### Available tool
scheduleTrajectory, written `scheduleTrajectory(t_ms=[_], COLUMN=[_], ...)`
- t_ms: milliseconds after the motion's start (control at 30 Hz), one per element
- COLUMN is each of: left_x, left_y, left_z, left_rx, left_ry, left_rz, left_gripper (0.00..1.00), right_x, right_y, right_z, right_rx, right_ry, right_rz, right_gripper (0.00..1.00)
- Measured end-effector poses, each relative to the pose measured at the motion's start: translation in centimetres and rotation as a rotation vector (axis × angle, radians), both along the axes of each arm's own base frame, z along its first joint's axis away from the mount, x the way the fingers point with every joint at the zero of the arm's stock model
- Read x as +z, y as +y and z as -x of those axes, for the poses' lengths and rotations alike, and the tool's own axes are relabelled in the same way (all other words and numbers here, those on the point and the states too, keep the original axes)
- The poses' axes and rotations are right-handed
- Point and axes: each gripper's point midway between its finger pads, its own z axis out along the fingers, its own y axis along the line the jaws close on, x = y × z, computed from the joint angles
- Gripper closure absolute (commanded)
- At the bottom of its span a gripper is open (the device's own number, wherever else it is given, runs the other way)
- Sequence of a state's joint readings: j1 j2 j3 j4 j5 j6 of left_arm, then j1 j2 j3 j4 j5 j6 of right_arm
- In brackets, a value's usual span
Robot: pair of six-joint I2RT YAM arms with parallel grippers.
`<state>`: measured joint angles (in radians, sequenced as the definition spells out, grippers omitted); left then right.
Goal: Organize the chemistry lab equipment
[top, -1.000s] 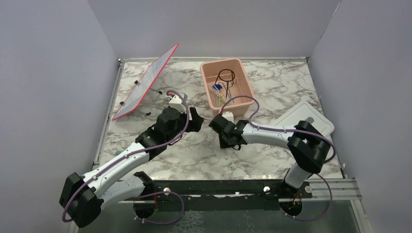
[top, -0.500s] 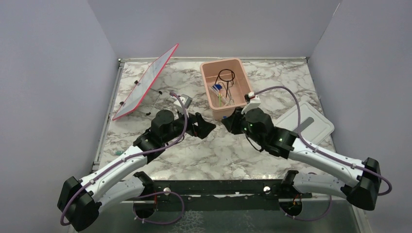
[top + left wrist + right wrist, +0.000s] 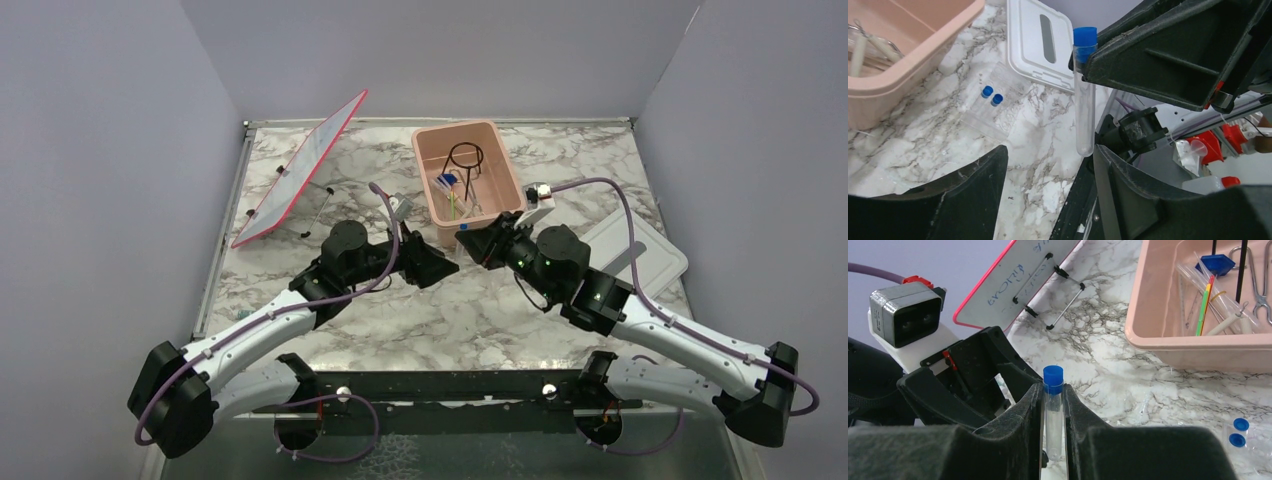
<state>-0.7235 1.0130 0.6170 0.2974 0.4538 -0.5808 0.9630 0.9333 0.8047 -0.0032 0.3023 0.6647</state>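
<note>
My right gripper grips the tube from the side. My left gripper will hold the tube's body while my right gripper takes the blue cap [image 3: 1085, 36] from above.
My right gripper [image 3: 480, 243] is shut on a clear tube with a blue cap [image 3: 1053, 410] and holds it above the table. My right gripper [image 3: 1053, 395] clamps the tube just below the cap. My left gripper [image 3: 437, 263] is open and faces it. In the left wrist view, the tube [image 3: 1084, 95] hangs from the right gripper's fingers [image 3: 1168, 55]. Its rounded end is beside the right fingertip of my left gripper [image 3: 1050, 150]. The pink tub [image 3: 425, 185] holds the black ring stand [image 3: 466, 155], green-yellow stick [image 3: 1204, 305], tweezers [image 3: 1260, 285] and pipettes [image 3: 1230, 322].
Two more blue-capped tubes [image 3: 990, 97] are in a clear plastic rack on the marble beside the tub, also in the right wrist view [image 3: 1238, 432]. The white lid [image 3: 635, 250] lies at the right. The red-edged panel [image 3: 300, 170] leans at the back left.
The right arm has swung round and its gripper has moved up and right toward the tub with the tube. My left gripper has moved right and now faces it closely.
</note>
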Motion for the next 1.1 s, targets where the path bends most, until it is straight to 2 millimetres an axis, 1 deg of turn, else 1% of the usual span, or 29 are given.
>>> scheduleTrajectory(t_ms=[67, 233, 367, 400, 467, 567, 667, 767, 867, 933, 967, 1000, 1100], left_x=[-0.1, 0.6, 0.5, 0.5, 0.5, 0.4, 0.4, 0.1, -0.7, -1.5, -1.8, -2.1, -2.6], left_y=[-0.5, -1.6, -2.0, -2.1, -2.2, -2.2, -2.1, -2.0, -1.8, -1.4, -1.3, -1.1, -0.7], left_z=[0.3, 1.1, 1.2, 1.2, 1.2, 1.2, 1.1, 0.9, 0.5, 0.1, -0.1, -0.3, -0.8], left_rx=[-0.023, -0.073, -0.089, -0.091, -0.092, -0.093, -0.092, -0.088, -0.074, -0.055, -0.047, -0.037, -0.012], left_ry=[0.020, 0.026, 0.038, 0.037, 0.036, 0.023, 0.003, -0.021, -0.043, -0.064, -0.072, -0.082, -0.112], left_rz=[0.000, 0.021, 0.021, 0.020, 0.021, 0.016, 0.009, -0.010, -0.048, -0.089, -0.107, -0.124, -0.159], left_gripper=[0.47, 0.64, 0.85, 0.89, 1.00, 1.00, 1.00, 1.00, 1.00, 1.00, 1.00, 1.00, 1.00], right_x=[-0.1, -0.1, 0.2, 0.2, 0.1, 0.0, -0.7, -1.0, 0.1, 0.4, 0.6, -0.1, -1.8], right_y=[0.2, 0.7, 0.9, 0.9, 0.9, 0.9, 0.5, 0.2, 0.6, 1.2, 1.4, 1.4, 1.1], right_z=[0.0, 0.2, 0.3, 0.3, 0.3, 0.3, 0.2, 0.1, -0.6, -1.2, -1.0, -1.6, -2.3], right_rx=[0.009, 0.033, 0.041, 0.042, 0.042, 0.040, 0.029, 0.020, 0.012, 0.023, 0.041, 0.034, 0.042], right_ry=[0.001, 0.002, -0.004, -0.004, -0.003, -0.003, 0.010, 0.036, 0.070, 0.092, 0.107, 0.128, 0.216], right_rz=[0.000, -0.005, -0.015, -0.015, -0.013, -0.008, 0.026, 0.081, 0.121, 0.137, 0.140, 0.157, 0.197], right_gripper=[0.78, 0.78, 0.78, 0.78, 0.75, 0.59, 0.48, 0.45, 0.44, 0.45, 0.45, 0.45, 0.49])
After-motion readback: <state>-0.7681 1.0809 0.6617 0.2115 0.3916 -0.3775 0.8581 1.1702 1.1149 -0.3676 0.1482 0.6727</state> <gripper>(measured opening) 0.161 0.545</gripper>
